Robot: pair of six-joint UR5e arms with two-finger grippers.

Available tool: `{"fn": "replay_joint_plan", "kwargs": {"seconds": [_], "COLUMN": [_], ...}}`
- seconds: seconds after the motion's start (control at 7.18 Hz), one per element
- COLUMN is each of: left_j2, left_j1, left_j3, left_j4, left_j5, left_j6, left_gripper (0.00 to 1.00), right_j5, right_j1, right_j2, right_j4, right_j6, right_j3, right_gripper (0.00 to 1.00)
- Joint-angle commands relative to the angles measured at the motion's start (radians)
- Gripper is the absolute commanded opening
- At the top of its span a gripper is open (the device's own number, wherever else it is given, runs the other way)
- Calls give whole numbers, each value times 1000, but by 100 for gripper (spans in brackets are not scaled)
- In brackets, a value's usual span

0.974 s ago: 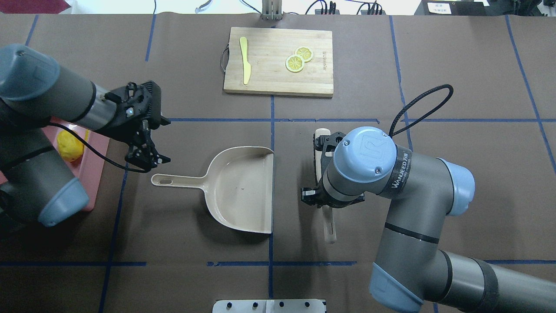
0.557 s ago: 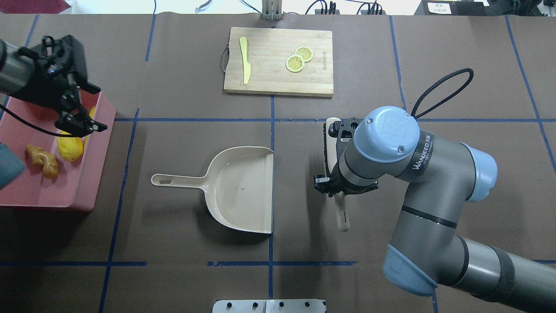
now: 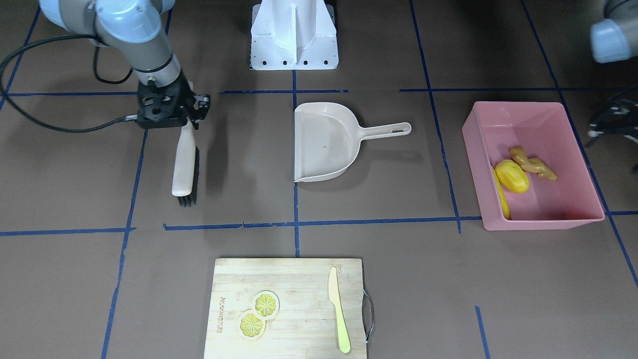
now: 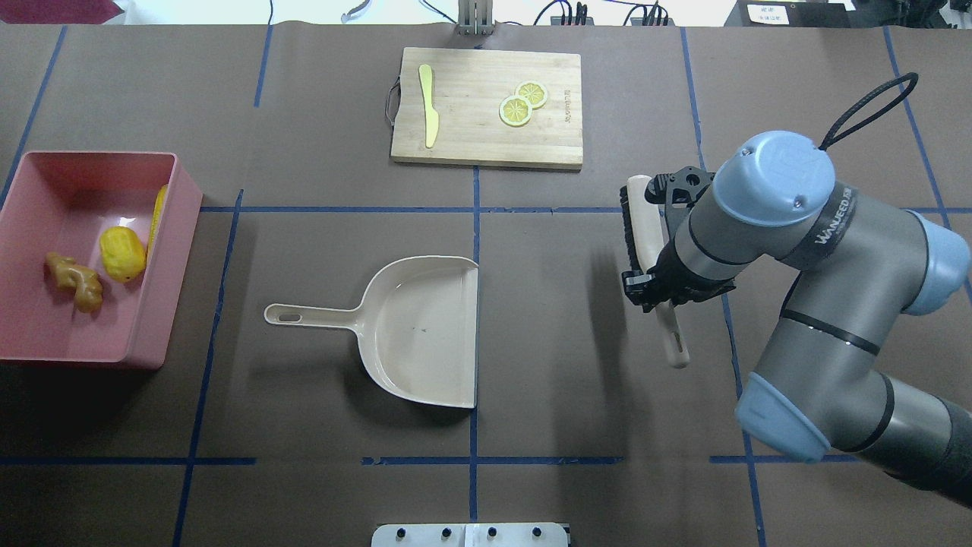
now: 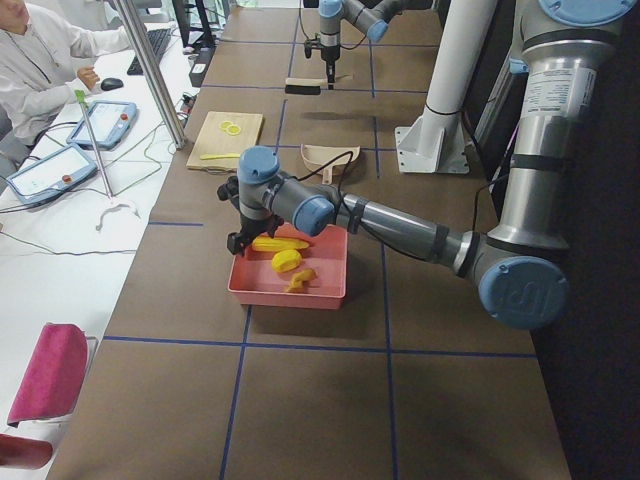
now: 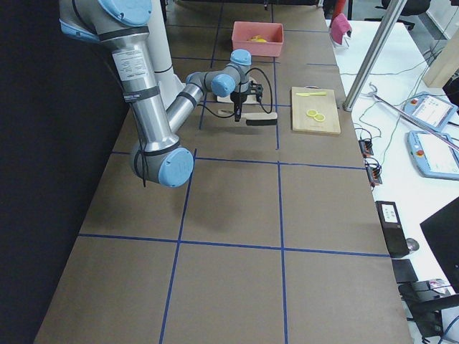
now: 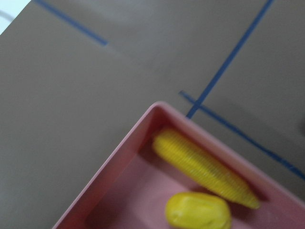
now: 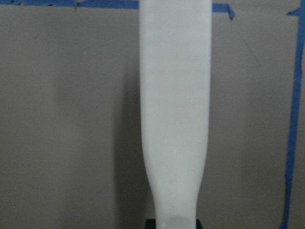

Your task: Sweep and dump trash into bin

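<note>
The white brush, now held level above the table, will be put down by my right gripper between the blue tape lines at the table end (image 3: 27,156) opposite the pink bin.
The pink bin (image 4: 163,304) stands at the table's left end and holds the corn cob (image 4: 158,220), the yellow lump (image 4: 123,254) and the ginger root (image 4: 74,281). The left wrist view shows the corn (image 7: 205,171) and the lump (image 7: 198,212) in a bin corner. My left gripper (image 5: 238,238) hovers at the bin's outer edge, out of the overhead view; I cannot tell if it is open. My right gripper (image 4: 657,292) is shut on the handle of a white brush (image 4: 642,220) and holds it level above the table, right of the dustpan (image 4: 425,327).
The white dustpan lies empty at mid-table, its handle pointing toward the bin. A wooden cutting board (image 4: 486,106) with a pale yellow knife (image 4: 429,106) and two lemon slices (image 4: 522,102) lies at the far side. The robot's base plate (image 3: 294,45) is at the near edge.
My left arm has pulled away from the dustpan handle to the left and out of the overhead view, uncovering the bin. My right arm has carried the brush to the right and farther away.
</note>
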Motion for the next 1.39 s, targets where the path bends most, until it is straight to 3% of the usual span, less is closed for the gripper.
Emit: {"fn": "replay_joint_plan", "kwargs": {"seconds": [0.0,0.14,0.28,0.7,0.84,0.97,1.11,1.25], "left_j2": [9,-28,-18,33,54,64,65,65], "left_j1": [-142,-164,-172,-172,-172,-172,-172,-170], "left_j3": [110,105,108,98,90,90,84,87], "left_j4": [221,390,431,418,418,416,416,418], "left_j5": [-4,-2,-16,-36,-27,-28,-27,-27], "left_j6": [-28,-66,-65,-68,-65,-65,-69,-72], "left_gripper": [100,100,100,100,100,100,100,100], "right_j5": [33,53,92,125,130,145,142,147], "right_j1": [95,141,201,321,320,320,317,317], "right_j2": [-61,-99,-154,-341,-441,-499,-550,-595], "right_j4": [-2,-2,-2,36,177,248,380,600], "right_j6": [-138,-215,-311,-513,-497,-431,-412,-332], "right_j3": [-5,-7,-7,-5,-19,-34,-98,-178], "right_gripper": [0,0,0,0,0,0,0,0]}}
